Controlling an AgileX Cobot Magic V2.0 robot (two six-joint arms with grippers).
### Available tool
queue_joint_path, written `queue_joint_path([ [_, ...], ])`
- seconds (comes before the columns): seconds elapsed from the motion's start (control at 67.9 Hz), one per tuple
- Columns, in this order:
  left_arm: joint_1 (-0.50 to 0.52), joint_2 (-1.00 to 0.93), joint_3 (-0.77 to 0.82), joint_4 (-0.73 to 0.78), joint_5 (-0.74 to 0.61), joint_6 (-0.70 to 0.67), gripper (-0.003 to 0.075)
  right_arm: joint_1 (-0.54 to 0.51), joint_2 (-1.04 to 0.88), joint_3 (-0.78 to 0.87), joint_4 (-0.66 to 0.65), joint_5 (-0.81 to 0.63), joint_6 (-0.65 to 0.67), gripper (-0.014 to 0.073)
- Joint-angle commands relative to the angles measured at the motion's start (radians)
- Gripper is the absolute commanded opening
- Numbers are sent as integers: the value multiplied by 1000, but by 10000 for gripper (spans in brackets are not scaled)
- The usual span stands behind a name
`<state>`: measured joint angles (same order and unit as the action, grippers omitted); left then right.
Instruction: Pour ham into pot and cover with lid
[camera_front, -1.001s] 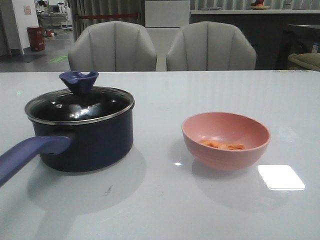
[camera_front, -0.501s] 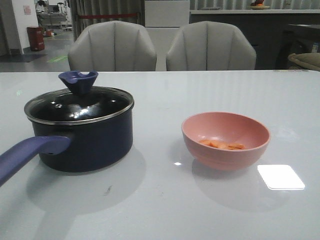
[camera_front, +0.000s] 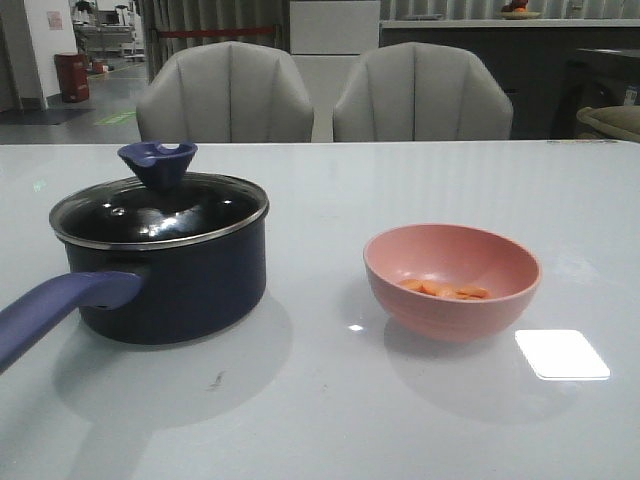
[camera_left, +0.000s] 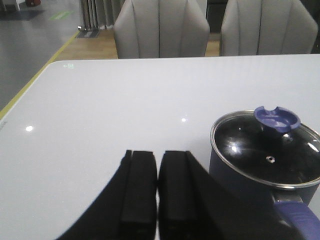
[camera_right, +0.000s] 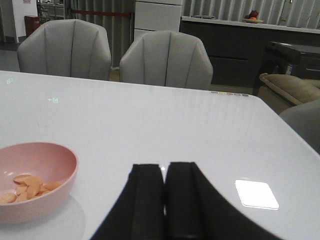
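Observation:
The glass lid covers the pot, so next my left gripper should move to the glass lid's purple-blue knob (camera_front: 158, 165) (camera_left: 277, 120) and close on it there.
The dark navy pot (camera_front: 170, 290) stands at the table's left with its purple-blue handle (camera_front: 60, 305) pointing to the front left. The glass lid (camera_front: 158, 210) with its purple-blue knob (camera_front: 157, 162) sits on it. The pot also shows in the left wrist view (camera_left: 240, 177), with the lid (camera_left: 267, 152) on it. The ham (camera_front: 445, 291), a few orange pieces, lies in the pink bowl (camera_front: 452, 282) at the right, and shows in the right wrist view (camera_right: 27, 186). My left gripper (camera_left: 157, 156) is shut and empty, beside the pot. My right gripper (camera_right: 165, 169) is shut and empty, right of the bowl. Neither gripper shows in the front view.
Two grey chairs (camera_front: 225, 92) (camera_front: 420, 92) stand behind the white table's (camera_front: 330, 400) far edge. A bright light patch (camera_front: 562, 354) lies right of the bowl. A beige sofa (camera_right: 290, 90) stands off the table's right side.

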<state>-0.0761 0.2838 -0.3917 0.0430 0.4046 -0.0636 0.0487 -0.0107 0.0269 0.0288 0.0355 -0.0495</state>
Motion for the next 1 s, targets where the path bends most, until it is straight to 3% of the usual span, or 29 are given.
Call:
queue_joint_path([
  [0.0, -4, 34, -38, -9, -76, -2, 133, -4, -19, -5, -11, -88, -5, 148],
  [0.177, -4, 43, -38, -8, -76, -2, 142, -4, -19, -5, -11, -88, -5, 148],
  [0.265, -4, 46, -38, -5, -76, -2, 193, -4, -19, -5, -11, -88, -5, 148],
  [0.457, -4, 46, -40, -5, -76, -2, 496, -4, -19, -5, -11, -88, -5, 148],
  [0.53, -4, 46, -40, -5, -76, -2, 574, -4, -19, -5, -11, -88, -5, 148],
  [0.781, -4, 63, -49, -5, -71, -2, 587, -4, -19, -5, -11, -88, -5, 148],
  [0.869, -4, 119, -95, -5, 2, -2, 601, -4, -19, -5, -11, -88, -5, 148],
  [0.987, -4, 240, -191, -5, 97, -2, 675, -4, -19, -5, -11, -88, -5, 148],
])
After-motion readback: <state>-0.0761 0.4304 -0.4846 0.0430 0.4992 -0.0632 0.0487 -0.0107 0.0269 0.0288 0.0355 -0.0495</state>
